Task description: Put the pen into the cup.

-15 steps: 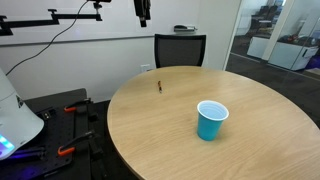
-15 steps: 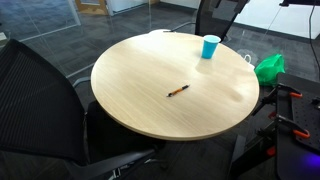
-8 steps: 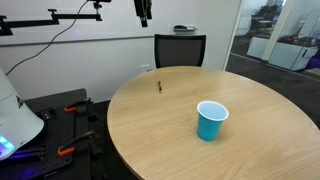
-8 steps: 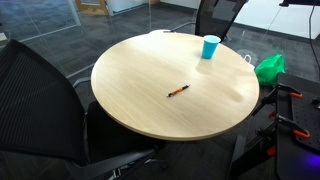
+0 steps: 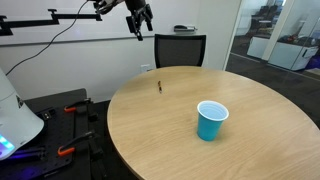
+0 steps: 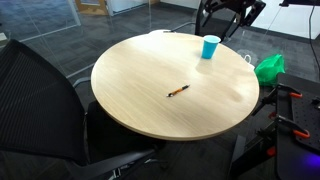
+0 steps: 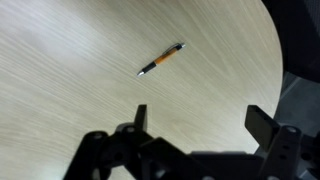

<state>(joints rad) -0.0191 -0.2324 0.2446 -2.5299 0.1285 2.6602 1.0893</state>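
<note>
Next, my gripper moves down to the orange-brown body of the pen [image 5: 160, 87] [image 7: 163, 58], between the pen's dark ends, and closes there.
The pen [image 7: 161, 60] is a thin dark stick with an orange-brown body, lying flat on the round wooden table [image 5: 250, 150]. It shows small on the table in both exterior views [image 5: 158, 86] [image 6: 177, 91]. The light blue cup [image 5: 211, 120] stands upright on the table, far from the pen, and also shows in an exterior view [image 6: 210, 46]. My gripper [image 7: 200, 118] is open and empty, high above the table, with the pen ahead of the fingers. It shows at the top in both exterior views [image 5: 141, 25] [image 6: 235, 18].
A black chair [image 5: 180, 48] stands behind the table. A dark chair back [image 6: 35, 100] fills the near side. A green object [image 6: 268, 68] lies beside the table. Equipment with red clamps [image 5: 70, 110] sits beside the table. Glass walls lie beyond.
My arm and gripper have swung into view and come lower in both exterior views. The pen and the cup have not moved.
</note>
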